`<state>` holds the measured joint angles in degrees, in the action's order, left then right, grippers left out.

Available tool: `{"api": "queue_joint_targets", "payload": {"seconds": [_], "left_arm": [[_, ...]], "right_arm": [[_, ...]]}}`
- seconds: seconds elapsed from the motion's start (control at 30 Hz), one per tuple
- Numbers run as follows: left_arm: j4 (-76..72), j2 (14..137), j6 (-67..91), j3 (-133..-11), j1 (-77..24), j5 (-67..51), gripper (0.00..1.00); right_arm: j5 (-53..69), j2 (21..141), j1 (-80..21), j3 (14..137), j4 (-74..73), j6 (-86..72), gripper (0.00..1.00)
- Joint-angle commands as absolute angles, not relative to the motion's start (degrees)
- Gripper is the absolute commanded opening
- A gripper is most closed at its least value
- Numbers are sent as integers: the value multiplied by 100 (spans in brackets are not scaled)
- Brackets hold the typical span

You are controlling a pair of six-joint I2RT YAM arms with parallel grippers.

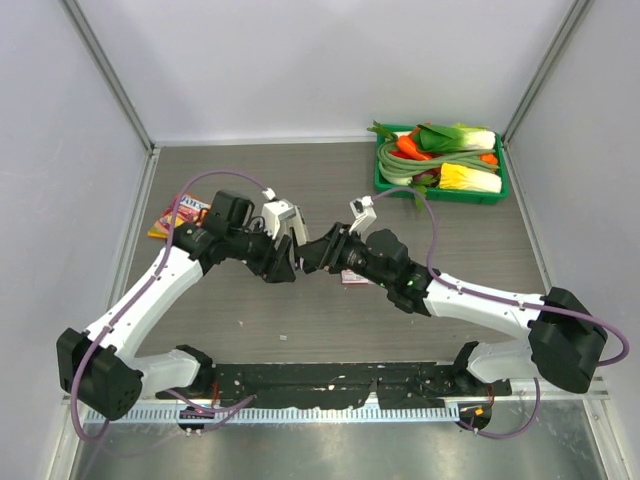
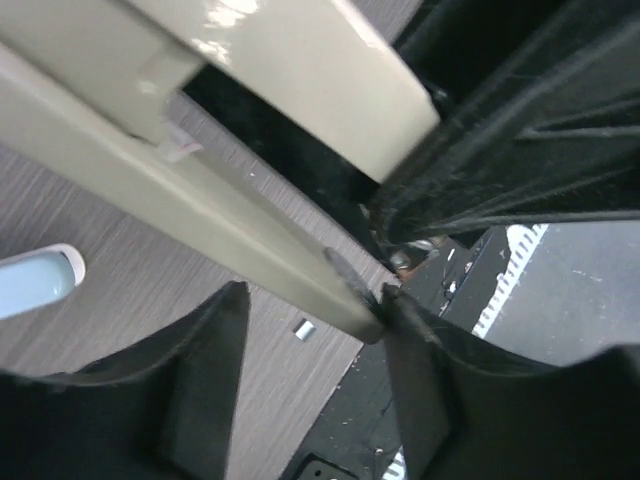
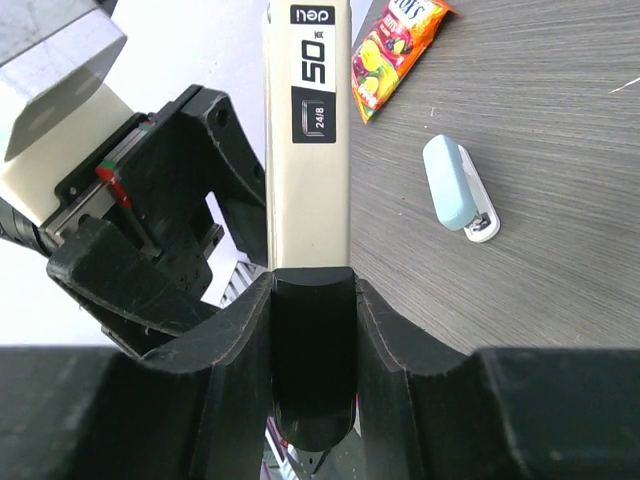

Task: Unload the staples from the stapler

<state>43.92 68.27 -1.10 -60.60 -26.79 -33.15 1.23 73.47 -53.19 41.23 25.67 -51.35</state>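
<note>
The robot's right gripper should release the long cream stapler on the table [image 1: 277, 239] [image 3: 558, 132] beside the small pale blue stapler.
A long cream stapler [image 3: 305, 150] with a black rear end and a "50 24/8" label is clamped in my right gripper [image 3: 312, 285] above the table. In the left wrist view its two cream parts [image 2: 180, 210] stand spread apart. The lower part's tip rests against one finger [image 2: 420, 330] of my left gripper [image 2: 315, 300], whose jaws stand wide apart. The two grippers meet at the table's middle [image 1: 300, 258]. A small pale blue stapler [image 3: 455, 185] lies on the table, held by nothing; it also shows in the left wrist view [image 2: 35, 283]. A tiny silvery staple bit [image 2: 302, 327] lies below.
A green tray [image 1: 440, 192] of toy vegetables stands at the back right. A snack packet [image 1: 178, 215] lies at the left and also shows in the right wrist view [image 3: 395, 50]. A small pink box [image 1: 352, 277] peeks from under the right arm. A black base strip [image 1: 330, 385] runs along the near edge.
</note>
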Motion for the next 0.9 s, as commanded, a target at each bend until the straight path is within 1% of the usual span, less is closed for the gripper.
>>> {"api": "queue_joint_targets", "payload": {"seconds": [0.0, 0.1, 0.23, 0.3, 0.37, 0.5, 0.53, 0.63, 0.8, 0.87], "left_arm": [[4148, 6750, -290, -6047, -2690, -3243, 44], [4175, 6715, -360, -6064, -2698, -3173, 28], [4131, 6662, -369, -6064, -2707, -3050, 27], [4122, 6627, -448, -6047, -2707, -2971, 23], [4122, 6592, -649, -5977, -2698, -2673, 19], [3982, 6303, -1140, -5696, -2707, -1891, 15], [3947, 6250, -1256, -5626, -2759, -1498, 13], [3850, 6126, -1660, -5397, -2882, -873, 6], [3920, 6170, -2082, -5326, -3303, -300, 0], [3859, 6257, -2188, -5248, -3445, -46, 0]], "right_arm": [[97, 7137, -5344, 4245, 3559, -5370, 1], [140, 7119, -5353, 4201, 3595, -5440, 1], [290, 7145, -5353, 4166, 3612, -5493, 1], [412, 7111, -5353, 4166, 3534, -5458, 1], [579, 7067, -5353, 4210, 3297, -5336, 1], [1036, 6856, -5344, 4245, 2743, -4993, 1], [1211, 6812, -5344, 4228, 2542, -4896, 1], [1572, 6593, -5344, 4061, 2435, -4624, 1], [1880, 6381, -5335, 4026, 2004, -4289, 1], [2029, 6267, -5344, 3999, 1890, -4210, 1]]}}
